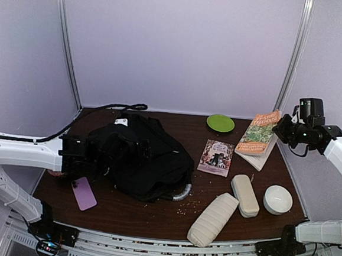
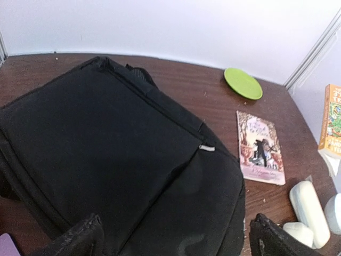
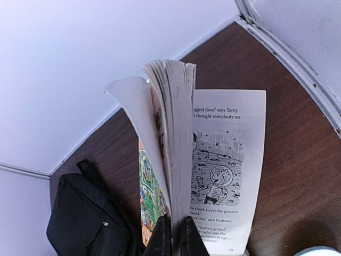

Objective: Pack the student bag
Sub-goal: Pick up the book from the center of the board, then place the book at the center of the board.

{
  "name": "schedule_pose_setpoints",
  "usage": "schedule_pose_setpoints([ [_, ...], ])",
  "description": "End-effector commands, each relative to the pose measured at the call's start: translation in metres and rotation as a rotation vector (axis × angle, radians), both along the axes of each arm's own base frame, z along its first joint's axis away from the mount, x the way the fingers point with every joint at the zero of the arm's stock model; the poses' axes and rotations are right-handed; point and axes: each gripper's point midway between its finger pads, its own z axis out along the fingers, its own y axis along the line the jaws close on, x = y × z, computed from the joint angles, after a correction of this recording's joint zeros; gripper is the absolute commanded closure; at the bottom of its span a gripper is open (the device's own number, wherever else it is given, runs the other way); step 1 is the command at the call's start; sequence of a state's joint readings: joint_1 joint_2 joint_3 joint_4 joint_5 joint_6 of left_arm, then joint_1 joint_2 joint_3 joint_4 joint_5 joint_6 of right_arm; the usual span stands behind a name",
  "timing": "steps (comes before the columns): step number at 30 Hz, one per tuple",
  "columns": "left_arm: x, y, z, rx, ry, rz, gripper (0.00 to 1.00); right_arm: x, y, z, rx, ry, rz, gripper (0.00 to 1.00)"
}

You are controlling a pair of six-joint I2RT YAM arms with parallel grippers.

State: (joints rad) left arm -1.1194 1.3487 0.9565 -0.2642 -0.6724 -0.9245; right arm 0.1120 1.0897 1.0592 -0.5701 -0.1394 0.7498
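Note:
Next, my right gripper lets go of the orange-covered paperback on the table [image 1: 192, 185] between the student bag and the ribbed beige pouch.
The student bag [image 1: 145, 158] is a large black backpack lying flat on the left half of the brown table. It fills the left wrist view [image 2: 106, 154], where a silvery zip pull shows. My left gripper [image 1: 81, 156] sits at the bag's left side, open, its fingers spread wide well above the fabric [image 2: 176, 237] and holding nothing. My right gripper [image 1: 284, 128] is raised at the back right, shut on an orange-covered paperback [image 1: 258, 135]. In the right wrist view the fingers [image 3: 171, 237] pinch a sheaf of the book's pages [image 3: 224, 176], which fan open.
A green plate [image 1: 220, 122] lies at the back. A small pink book [image 1: 216, 157] is right of the bag. A beige glasses case [image 1: 244, 195], a ribbed beige pouch [image 1: 212, 219] and a white round container [image 1: 278, 199] lie front right. A purple phone [image 1: 84, 193] lies front left.

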Motion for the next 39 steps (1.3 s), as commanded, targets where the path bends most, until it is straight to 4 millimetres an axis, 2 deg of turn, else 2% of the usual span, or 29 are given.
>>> schedule_pose_setpoints([
  [1, 0.007, 0.010, 0.062, -0.078, -0.115, 0.029, 0.02, -0.010, 0.030, 0.073, -0.008, -0.192, 0.135, 1.00],
  [3, 0.005, 0.013, 0.080, -0.095, -0.144, 0.015, 0.02, -0.018, 0.048, 0.092, -0.004, -0.242, 0.210, 1.00],
  [6, -0.002, 0.008, 0.110, -0.143, -0.200, -0.071, 0.02, -0.032, 0.089, 0.114, 0.053, -0.309, 0.398, 1.00],
  [10, -0.022, -0.027, 0.164, -0.326, -0.302, -0.338, 0.02, -0.068, 0.152, 0.143, 0.124, -0.434, 0.674, 1.00],
  [12, -0.033, -0.043, 0.183, -0.408, -0.310, -0.463, 0.02, -0.087, 0.175, 0.154, 0.150, -0.488, 0.762, 1.00],
  [15, -0.045, -0.063, 0.200, -0.511, -0.291, -0.601, 0.02, -0.108, 0.195, 0.168, 0.226, -0.557, 0.852, 1.00],
  [20, -0.051, -0.087, 0.199, -0.625, -0.200, -0.754, 0.02, -0.137, 0.217, 0.179, 0.284, -0.664, 0.974, 1.00],
  [23, -0.056, -0.096, 0.198, -0.683, -0.163, -0.813, 0.02, -0.144, 0.227, 0.178, 0.293, -0.667, 1.013, 1.00],
  [26, -0.059, -0.102, 0.200, -0.722, -0.145, -0.848, 0.02, -0.143, 0.232, 0.176, 0.299, -0.666, 1.016, 1.00],
  [32, -0.052, -0.108, 0.180, -0.710, -0.096, -0.821, 0.03, -0.136, 0.233, 0.173, 0.298, -0.674, 0.981, 1.00],
  [39, -0.031, -0.087, 0.151, -0.685, -0.066, -0.676, 0.03, -0.120, 0.234, 0.156, 0.292, -0.650, 0.918, 1.00],
])
